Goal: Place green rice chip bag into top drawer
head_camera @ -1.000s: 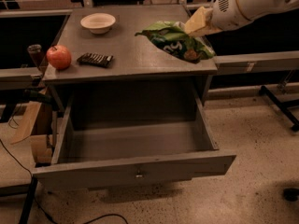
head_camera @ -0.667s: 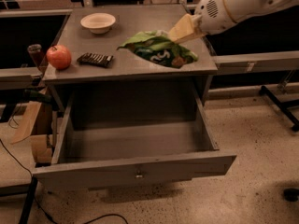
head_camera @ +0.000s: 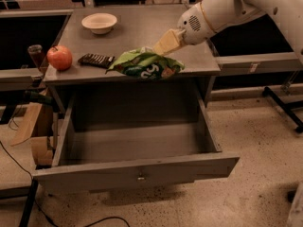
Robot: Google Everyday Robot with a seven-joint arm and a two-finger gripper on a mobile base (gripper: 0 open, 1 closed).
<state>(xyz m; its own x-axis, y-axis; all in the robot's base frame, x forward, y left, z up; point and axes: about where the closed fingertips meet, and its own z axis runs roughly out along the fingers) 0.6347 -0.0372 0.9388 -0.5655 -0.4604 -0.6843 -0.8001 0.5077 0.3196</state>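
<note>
Next, my gripper lets go of the green rice chip bag in the top drawer's back corner on the cardboard side (head_camera: 103,125).
The green rice chip bag (head_camera: 146,64) is a crinkled green foil bag with white print. It hangs in the air over the front edge of the grey table (head_camera: 142,30), above the back of the open top drawer (head_camera: 137,171). My gripper (head_camera: 163,46) is shut on the bag's upper right end, with its cream fingers (head_camera: 169,40) pointing down and left. The white arm (head_camera: 236,8) reaches in from the upper right. The drawer is pulled out wide and its inside shows bare grey metal.
On the table stand a red apple (head_camera: 60,57) at the left, a small dark ridged bar (head_camera: 96,59) beside it, and a white bowl (head_camera: 99,22) at the back. A dark cup (head_camera: 35,54) stands left of the apple. Cardboard (head_camera: 29,122) leans at the table's left.
My gripper has carried the bag left and forward, from the table's back right to over its front edge above the drawer. The bag now hangs lower.
</note>
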